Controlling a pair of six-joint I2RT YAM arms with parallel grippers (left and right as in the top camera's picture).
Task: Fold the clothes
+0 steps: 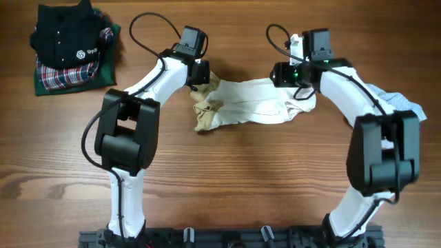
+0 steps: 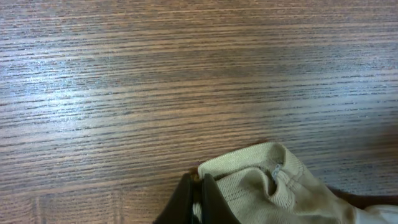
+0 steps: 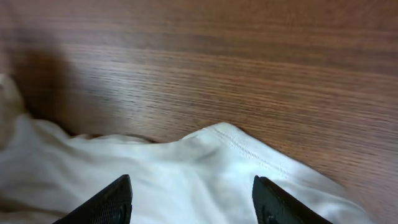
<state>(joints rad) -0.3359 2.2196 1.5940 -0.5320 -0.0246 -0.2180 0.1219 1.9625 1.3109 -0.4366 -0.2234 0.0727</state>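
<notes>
Next, my right gripper grips that white edge (image 3: 214, 132) at the garment's back, which lies loose while my left gripper holds the tan hem, before moving to the right.
A cream-white garment (image 1: 251, 105) lies crumpled at the middle back of the table, with a tan part (image 1: 207, 109) at its left end. My left gripper (image 1: 198, 81) is shut on the tan hem (image 2: 261, 180), which shows next to the dark fingers (image 2: 198, 190) in the left wrist view. My right gripper (image 1: 295, 77) is open over the garment's right end. Its two fingers (image 3: 189, 196) straddle white cloth (image 3: 205, 168) near a stitched edge.
A stack of folded clothes (image 1: 72, 48), dark navy on plaid and green, sits at the back left corner. A pale blue garment (image 1: 396, 102) lies at the right edge, partly under the right arm. Bare wood lies in front.
</notes>
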